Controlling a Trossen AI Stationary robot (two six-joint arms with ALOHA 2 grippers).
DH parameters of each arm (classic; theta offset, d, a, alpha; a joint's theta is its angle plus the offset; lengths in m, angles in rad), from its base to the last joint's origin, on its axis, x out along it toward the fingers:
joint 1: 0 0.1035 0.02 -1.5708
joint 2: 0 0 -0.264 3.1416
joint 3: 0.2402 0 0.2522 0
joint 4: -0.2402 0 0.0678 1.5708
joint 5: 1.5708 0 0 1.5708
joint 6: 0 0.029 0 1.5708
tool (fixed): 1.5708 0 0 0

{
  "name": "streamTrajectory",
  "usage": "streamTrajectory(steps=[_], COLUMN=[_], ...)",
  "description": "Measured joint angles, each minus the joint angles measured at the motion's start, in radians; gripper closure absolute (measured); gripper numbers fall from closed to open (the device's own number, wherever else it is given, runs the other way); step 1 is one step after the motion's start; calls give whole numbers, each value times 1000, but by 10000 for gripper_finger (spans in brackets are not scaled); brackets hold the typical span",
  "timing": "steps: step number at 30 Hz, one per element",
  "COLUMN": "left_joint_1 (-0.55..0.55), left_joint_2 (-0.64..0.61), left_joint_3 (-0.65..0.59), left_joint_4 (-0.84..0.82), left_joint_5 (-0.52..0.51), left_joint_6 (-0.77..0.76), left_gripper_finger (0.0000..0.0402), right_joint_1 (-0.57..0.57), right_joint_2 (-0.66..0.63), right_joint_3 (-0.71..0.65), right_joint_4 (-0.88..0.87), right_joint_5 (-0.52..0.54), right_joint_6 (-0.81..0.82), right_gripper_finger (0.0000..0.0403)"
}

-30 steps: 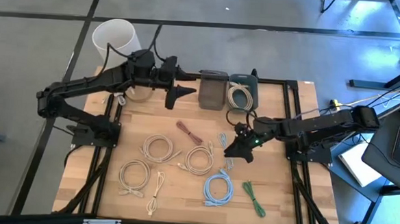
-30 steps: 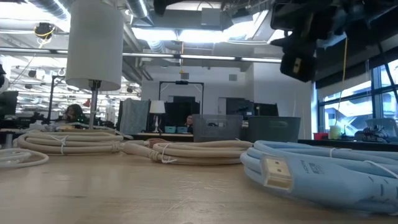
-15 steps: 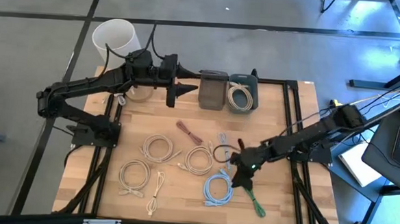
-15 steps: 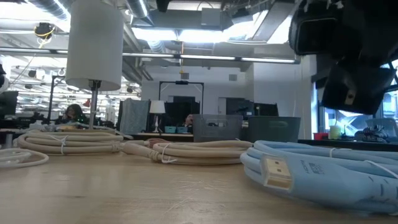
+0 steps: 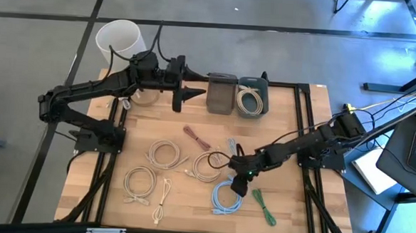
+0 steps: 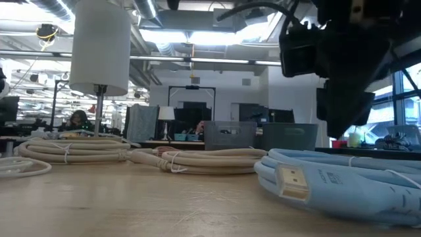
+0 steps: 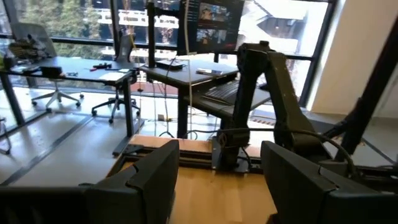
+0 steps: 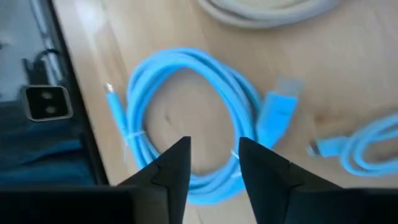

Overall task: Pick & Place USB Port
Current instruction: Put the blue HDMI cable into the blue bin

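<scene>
The fingers of the robot's right gripper straddle the coil's open middle, one finger over the coil's rim, so it should shift and close around the tied parts of the coil (image 8: 233, 154) below the blue plug.
A light-blue cable coil (image 5: 226, 196) lies flat on the wooden table near its near edge. In the right wrist view, the coil (image 8: 186, 118) shows its flat blue plug (image 8: 278, 111). My right gripper (image 5: 236, 184) hovers just above the coil, open, its two fingers pointing down over the coil's rim (image 8: 214, 163). In the low view the coil (image 6: 329, 184) fills the near right. My left gripper (image 5: 189, 93) waits open in the air by the far-edge bins; in its wrist view it (image 7: 221, 193) holds nothing.
A dark grey bin (image 5: 221, 93) and a green-grey bin (image 5: 251, 99) holding a beige cable stand at the far edge, with a white bucket (image 5: 119, 38) off the table. Beige coils (image 5: 164, 154) (image 5: 207, 166) (image 5: 140, 181), a red-brown cable (image 5: 196, 137), a small blue cable (image 5: 231, 146) and a green cable (image 5: 264, 205) lie around.
My right arm has stretched out from the table's middle right toward the near edge and a little left, dropping over the light-blue coil with its fingers open. The cables have stayed where they lay.
</scene>
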Motion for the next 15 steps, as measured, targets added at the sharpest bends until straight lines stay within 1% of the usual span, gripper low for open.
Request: streamTrajectory(steps=[3,5,8,12,15], left_joint_1=[8,8,7,-4,-18], left_joint_2=[0,0,0,0,0], left_joint_3=[0,0,0,0,0], left_joint_4=[15,24,45,68,75], left_joint_5=[26,28,31,38,32], left_joint_6=[8,8,-5,-25,-29], left_gripper_finger=[181,181,181,181,181], right_joint_1=[1,1,3,34,53], right_joint_2=[0,0,1,1,6], right_joint_3=[18,20,20,20,20], right_joint_4=[-85,-118,-123,-92,-88], right_joint_5=[-9,-48,-105,-111,-93], right_joint_6=[-25,-28,-26,-22,-20], right_gripper_finger=[284,294,299,290,265])
